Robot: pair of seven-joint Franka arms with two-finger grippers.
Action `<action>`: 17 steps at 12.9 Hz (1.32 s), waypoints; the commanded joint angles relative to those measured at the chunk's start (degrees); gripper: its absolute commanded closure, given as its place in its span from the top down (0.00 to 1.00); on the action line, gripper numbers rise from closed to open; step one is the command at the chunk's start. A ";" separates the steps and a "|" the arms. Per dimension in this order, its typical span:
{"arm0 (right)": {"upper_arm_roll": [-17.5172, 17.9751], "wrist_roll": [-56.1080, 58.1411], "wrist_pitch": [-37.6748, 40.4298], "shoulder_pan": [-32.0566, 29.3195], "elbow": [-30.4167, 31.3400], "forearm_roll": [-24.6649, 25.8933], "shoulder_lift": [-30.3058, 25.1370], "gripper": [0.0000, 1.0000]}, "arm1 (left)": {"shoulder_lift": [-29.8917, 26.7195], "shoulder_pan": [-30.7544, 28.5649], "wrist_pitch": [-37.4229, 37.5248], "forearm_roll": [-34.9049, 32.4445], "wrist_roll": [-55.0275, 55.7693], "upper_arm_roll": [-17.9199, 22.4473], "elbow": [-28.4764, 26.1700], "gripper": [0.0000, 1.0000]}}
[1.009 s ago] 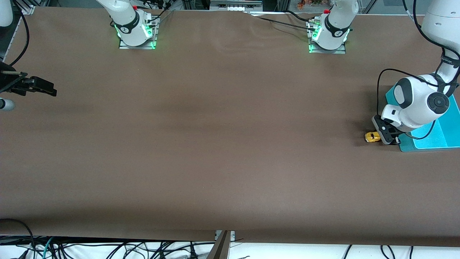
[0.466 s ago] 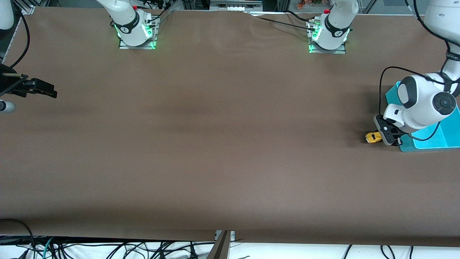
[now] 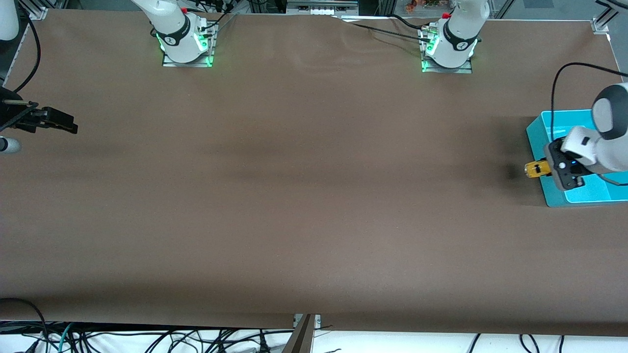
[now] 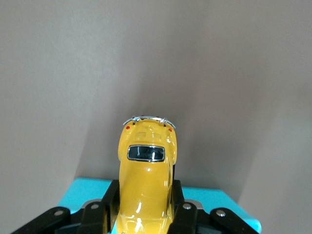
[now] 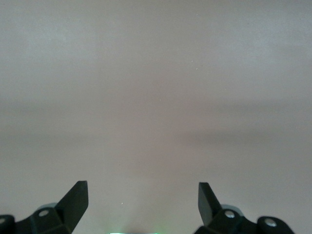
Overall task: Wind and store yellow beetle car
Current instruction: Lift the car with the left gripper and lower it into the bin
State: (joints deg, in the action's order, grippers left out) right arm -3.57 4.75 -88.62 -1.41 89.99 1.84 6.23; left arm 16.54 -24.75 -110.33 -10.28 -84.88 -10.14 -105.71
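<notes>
Next, my left gripper lets go of the yellow beetle car on the teal bin's bottom [image 3: 570,158], near the side of the bin that faces the middle of the table.
The yellow beetle car [image 3: 537,169] is held in the air by my left gripper [image 3: 545,169], over the edge of the teal bin [image 3: 537,128] at the left arm's end of the table. In the left wrist view the car [image 4: 146,180] sits between the two black fingers [image 4: 100,214], tail pointing away, with the bin's teal rim [image 4: 83,192] just under it. My right gripper [image 3: 61,121] waits open and empty at the right arm's end of the table; in the right wrist view [image 5: 143,192] only bare brown table shows between its fingers.
The teal bin is open-topped, with its lighter inner floor [image 3: 596,189] visible. Brown cloth covers the table [image 3: 294,186]. The two arm bases [image 3: 185,41] [image 3: 447,46] stand along the table's top edge.
My left gripper has lifted the yellow car off the table beside the teal bin. The right arm has not moved.
</notes>
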 commanded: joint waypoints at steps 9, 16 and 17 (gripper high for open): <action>0.41 -0.53 0.02 -0.53 -1.22 0.54 0.72 1.00 | 6.64 -22.61 -20.68 -5.10 -22.34 0.03 -8.01 0.12; 0.41 -0.53 -0.07 -0.53 -1.40 0.54 0.72 1.00 | 12.03 -23.51 -26.78 -5.10 -25.32 -0.05 -7.49 1.00; 0.41 -0.53 -0.07 -0.53 -1.40 0.54 0.72 1.00 | 11.76 -23.51 -26.35 -5.01 -26.38 -0.14 -7.31 1.00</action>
State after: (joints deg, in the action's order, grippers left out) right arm -3.58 4.75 -88.90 -1.43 89.84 1.84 6.46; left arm 29.39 -47.53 -137.46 -13.75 -108.83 -9.49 -113.73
